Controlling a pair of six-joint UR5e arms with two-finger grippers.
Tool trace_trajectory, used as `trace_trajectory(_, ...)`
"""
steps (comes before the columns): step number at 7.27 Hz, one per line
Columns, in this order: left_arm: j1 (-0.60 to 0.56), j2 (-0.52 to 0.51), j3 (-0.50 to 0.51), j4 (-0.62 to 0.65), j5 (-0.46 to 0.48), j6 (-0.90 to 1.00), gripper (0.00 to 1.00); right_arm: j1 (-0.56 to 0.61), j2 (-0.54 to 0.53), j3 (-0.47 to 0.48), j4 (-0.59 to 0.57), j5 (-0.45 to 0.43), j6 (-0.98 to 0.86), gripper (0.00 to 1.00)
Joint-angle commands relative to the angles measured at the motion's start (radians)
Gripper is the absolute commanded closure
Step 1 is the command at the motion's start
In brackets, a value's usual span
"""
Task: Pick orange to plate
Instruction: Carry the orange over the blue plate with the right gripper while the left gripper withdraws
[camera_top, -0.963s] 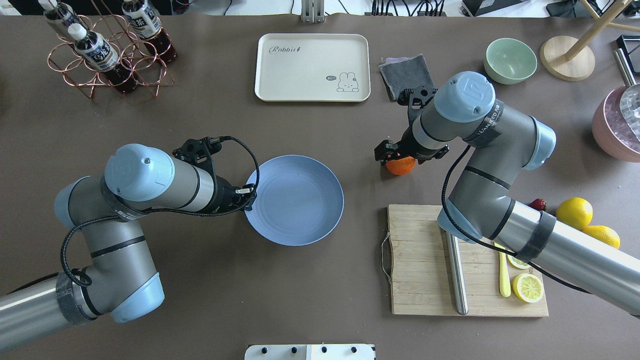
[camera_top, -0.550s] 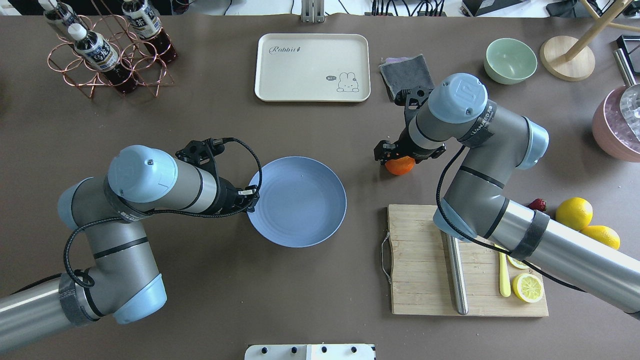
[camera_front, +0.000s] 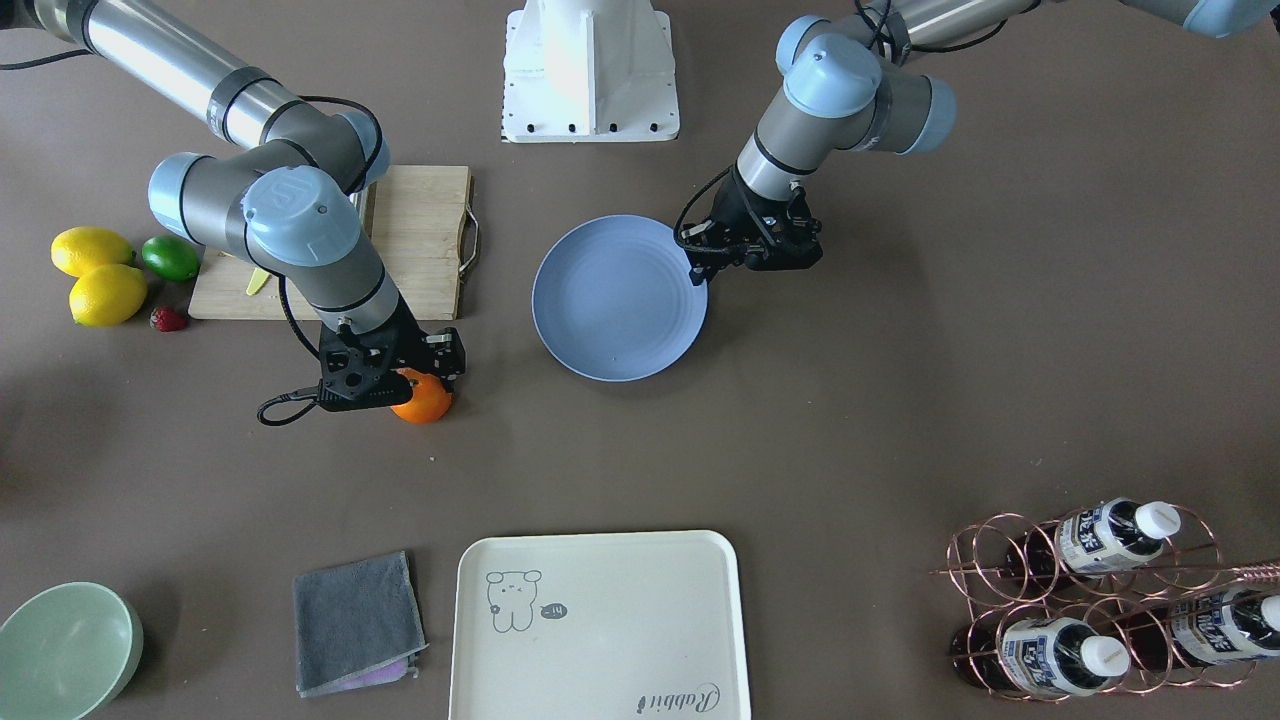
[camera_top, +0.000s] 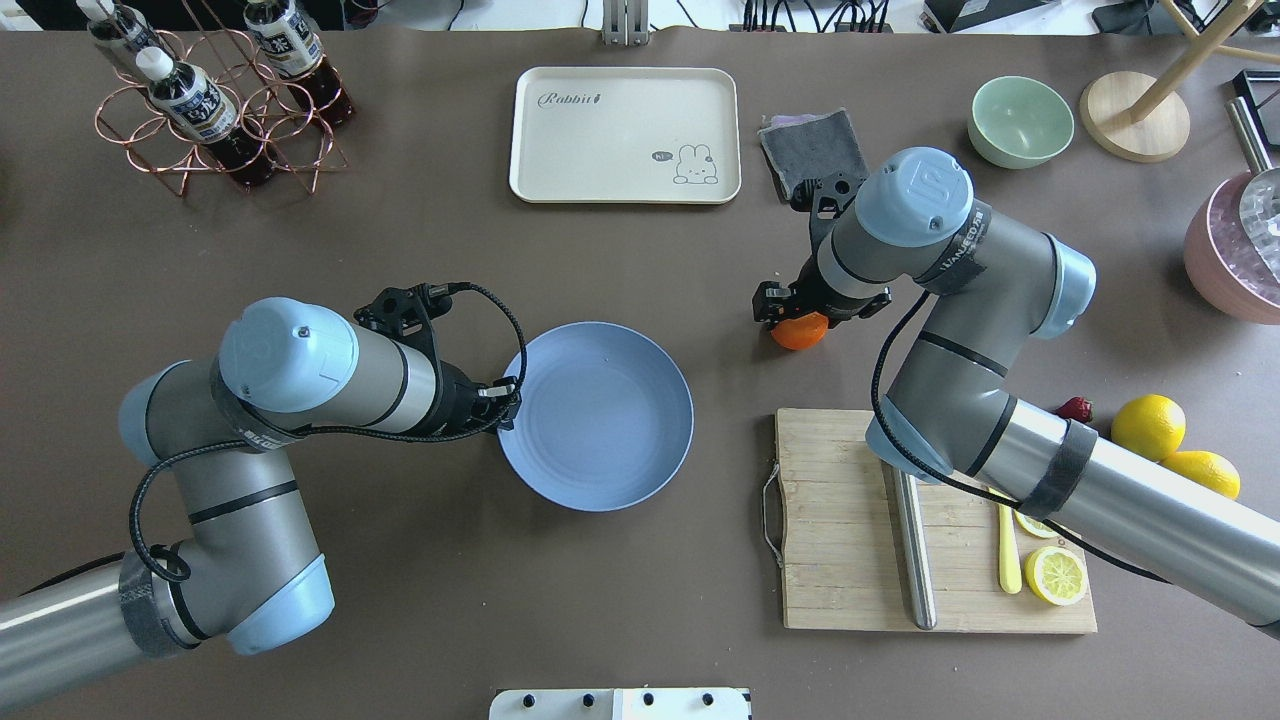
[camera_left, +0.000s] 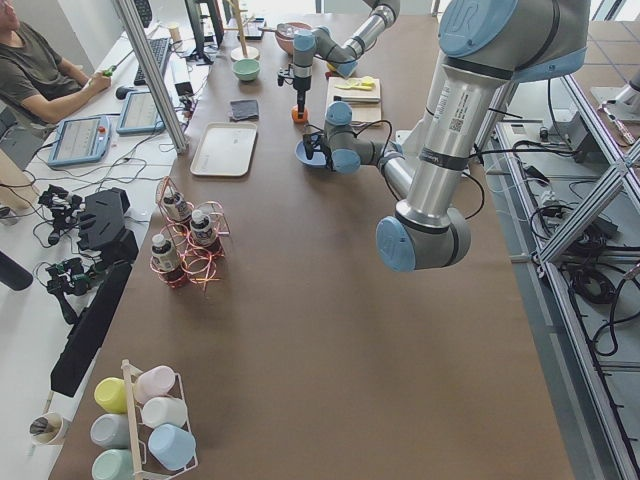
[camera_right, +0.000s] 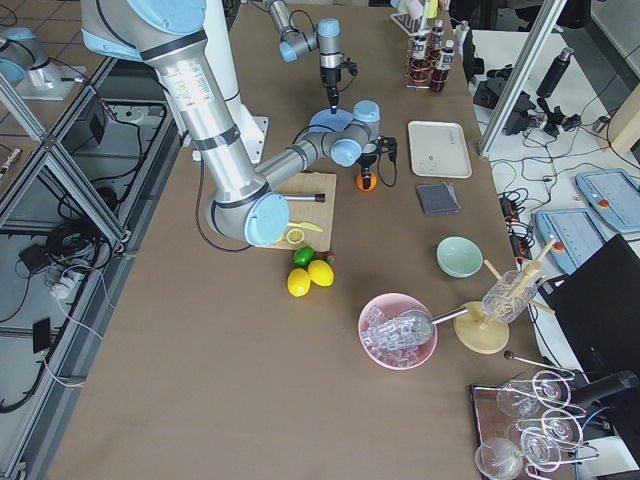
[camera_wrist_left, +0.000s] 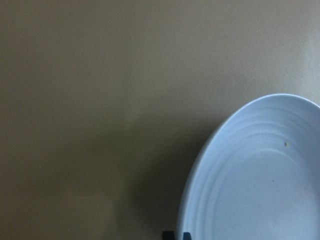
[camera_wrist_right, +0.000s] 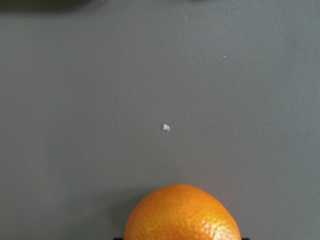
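Next, my right gripper lets go of the orange near the middle of the periwinkle-blue plate (camera_front: 645, 275).
The orange (camera_top: 800, 335) sits on the brown table right of centre, with my right gripper (camera_top: 795, 320) down over it and shut on its sides. The right wrist view shows only the orange's top (camera_wrist_right: 182, 215) at the bottom edge. To its left lies the periwinkle-blue plate (camera_top: 600, 440), holding nothing. My left gripper (camera_top: 505, 400) is shut on the plate's left rim. In the front-facing view the orange (camera_front: 425, 402) pokes out under the right gripper (camera_front: 405, 385), and the left gripper (camera_front: 700, 265) pinches the plate (camera_front: 610, 310) at its edge.
A wooden cutting board (camera_top: 840, 520) with a knife and lemon slices lies just below the orange. Lemons (camera_top: 1150, 425) sit at the right. At the back stand a cream tray (camera_top: 625, 135), a grey cloth (camera_top: 810, 145), a green bowl (camera_top: 1020, 120) and a bottle rack (camera_top: 210, 100).
My left gripper has dragged the plate a little toward the robot and slightly right. The right wrist came down slightly and its gripper closed on the orange.
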Motion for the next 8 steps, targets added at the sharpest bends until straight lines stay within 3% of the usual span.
trace_trajectory(1,-0.004,-0.003,-0.008,-0.001,-0.001,0.001,0.03,0.000,0.009,0.025,0.000,0.000,0.004,1.00)
trace_trajectory(4,-0.152,0.006,-0.015,0.008,-0.071,0.117,0.03,-0.053,0.099,0.034,-0.028,-0.014,0.128,1.00)
trace_trajectory(6,-0.277,0.071,-0.006,0.006,-0.159,0.278,0.03,-0.147,0.160,0.001,-0.029,-0.104,0.219,1.00)
trace_trajectory(8,-0.320,0.069,0.033,0.008,-0.187,0.324,0.03,-0.179,0.208,-0.024,-0.031,-0.118,0.269,1.00)
